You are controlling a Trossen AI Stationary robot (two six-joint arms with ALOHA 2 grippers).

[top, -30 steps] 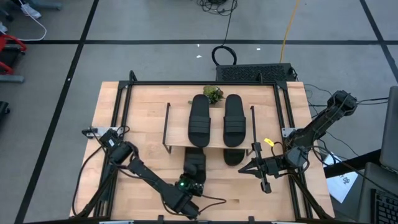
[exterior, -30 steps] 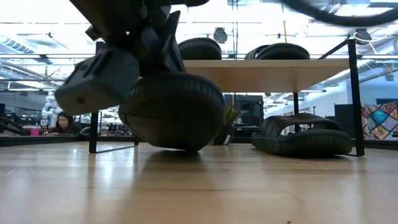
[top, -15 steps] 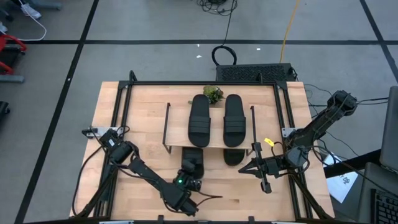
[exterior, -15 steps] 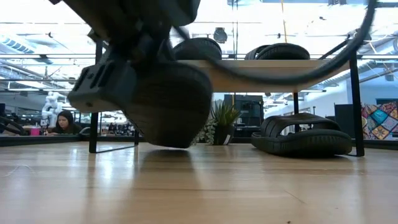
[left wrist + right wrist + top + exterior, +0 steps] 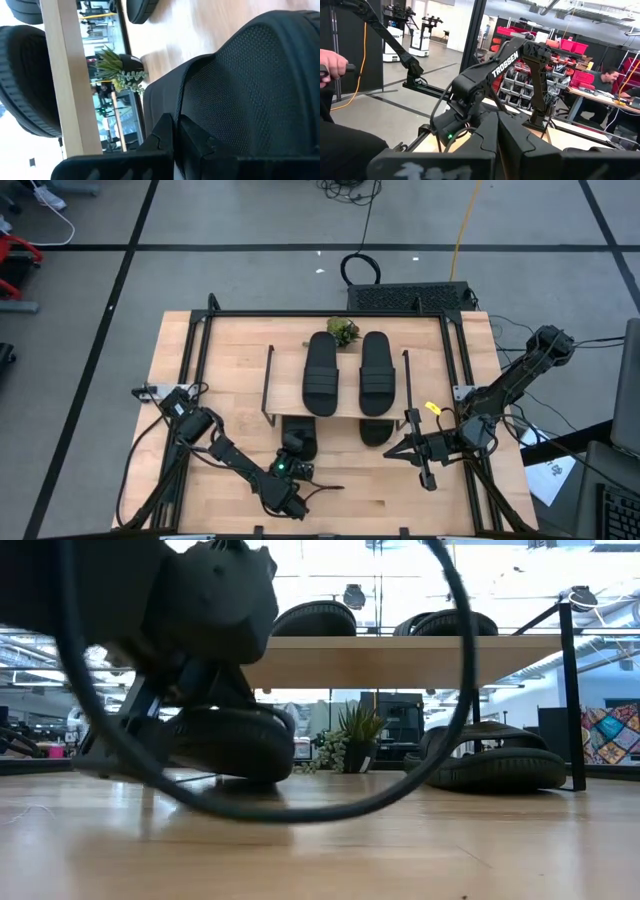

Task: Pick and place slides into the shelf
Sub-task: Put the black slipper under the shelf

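Next, I take hold of the held slide's strap (image 5: 165, 96) again with my left gripper and lift it closer, as that slide is too far from the slide under the board.
The shelf (image 5: 290, 380) stands mid-table, and two black slides (image 5: 320, 375) (image 5: 377, 373) lie on its wood top board (image 5: 420, 660). A third slide (image 5: 375, 430) (image 5: 490, 760) rests flat on the table under the board, on the right. My left gripper (image 5: 288, 468) (image 5: 150, 730) is shut on the fourth slide (image 5: 298, 442) (image 5: 235, 745). That slide lies at the shelf's near left, its far end under the board. My right gripper (image 5: 392, 450) (image 5: 497, 135) waits shut, right of the shelf. My left gripper pinches the fourth slide at its near end, by the edge of the wide strap (image 5: 187, 112). The fingers (image 5: 162, 135) are stacked one above the other. They come level from the table's near side, along the slide. The slide's sole (image 5: 240, 772) hangs just above the table.
A small potted plant (image 5: 343, 330) (image 5: 355, 735) stands behind the shelf. The table's black frame rails (image 5: 300, 315) run along its edges. The left arm's cable (image 5: 300, 810) loops close to the low camera. People sit in the room beyond (image 5: 607, 77). Bare wood lies left of the shelf (image 5: 220, 370).
My left gripper has moved down and toward the table's left and far side, staying shut on the slide. The slide, lifted and tilted a second ago, is now held level just above the table with its far end farther under the shelf board.
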